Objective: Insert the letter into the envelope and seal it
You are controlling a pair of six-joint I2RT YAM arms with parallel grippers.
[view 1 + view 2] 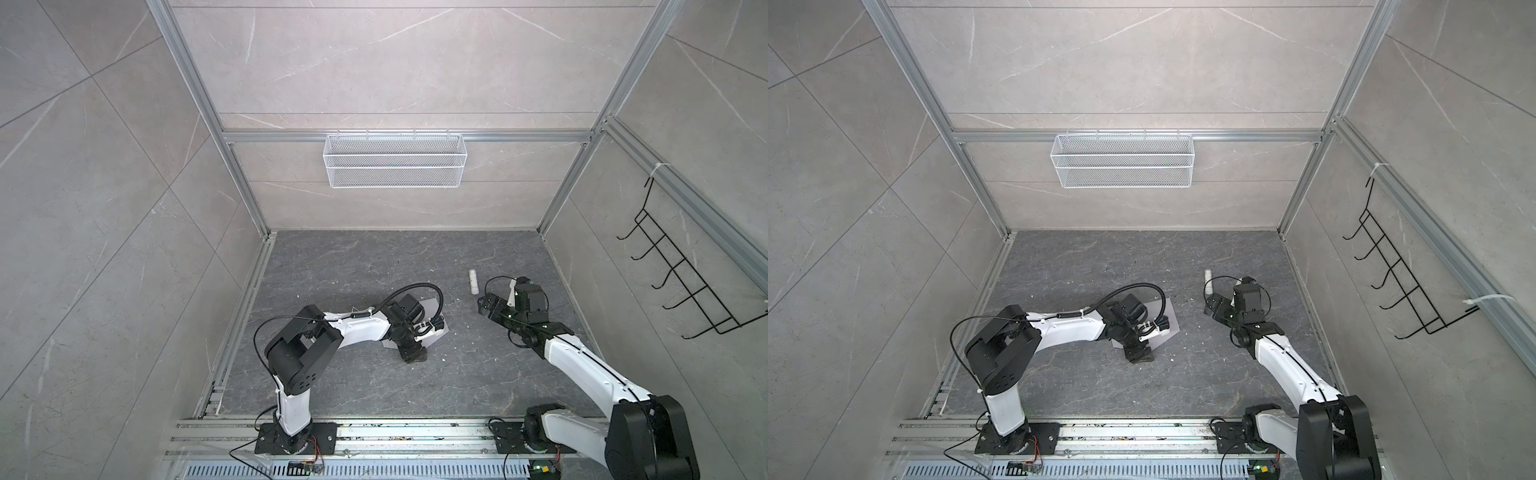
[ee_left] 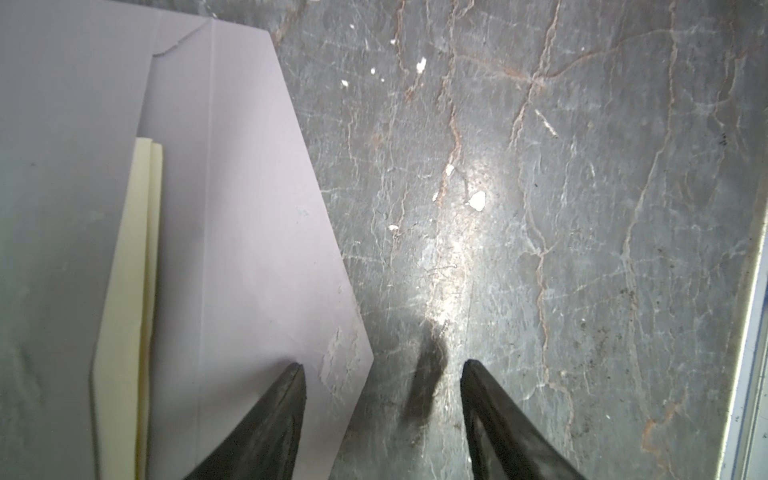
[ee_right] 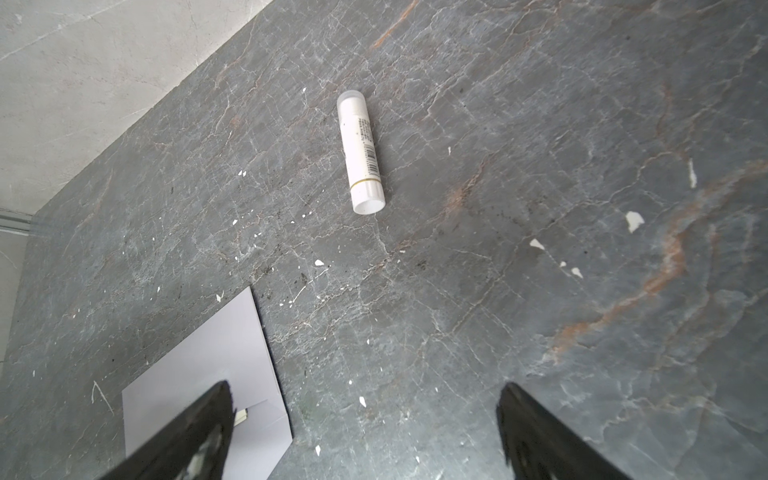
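Note:
My right gripper is to go to the white glue stick next and grab its body point(image 1: 473, 279) point(image 3: 357, 137), just below the clear cap.
The pale lavender envelope point(image 2: 232, 232) lies flat on the dark table, its pointed flap open. In both top views most of the envelope point(image 1: 431, 308) point(image 1: 1173, 328) sits under the left wrist. The cream edge of the folded letter point(image 2: 129, 291) shows in the envelope's pocket; a sliver of the letter point(image 3: 242, 415) also appears in the right wrist view. My left gripper point(image 2: 382, 365) point(image 1: 415, 358) is open just above the flap's point, one finger point(image 2: 286, 399) over the flap, the other over bare table. My right gripper point(image 3: 365, 386) point(image 1: 484, 306) hovers open, nothing in it, beside the envelope point(image 3: 199, 365).
A white glue stick point(image 3: 360, 151) point(image 1: 473, 281) point(image 1: 1207, 282) lies on the table just beyond the right gripper. A white mesh basket point(image 1: 394, 160) hangs on the back wall, a black wire hook rack point(image 1: 681, 282) on the right wall. Small white flecks dot the table point(image 2: 582, 249).

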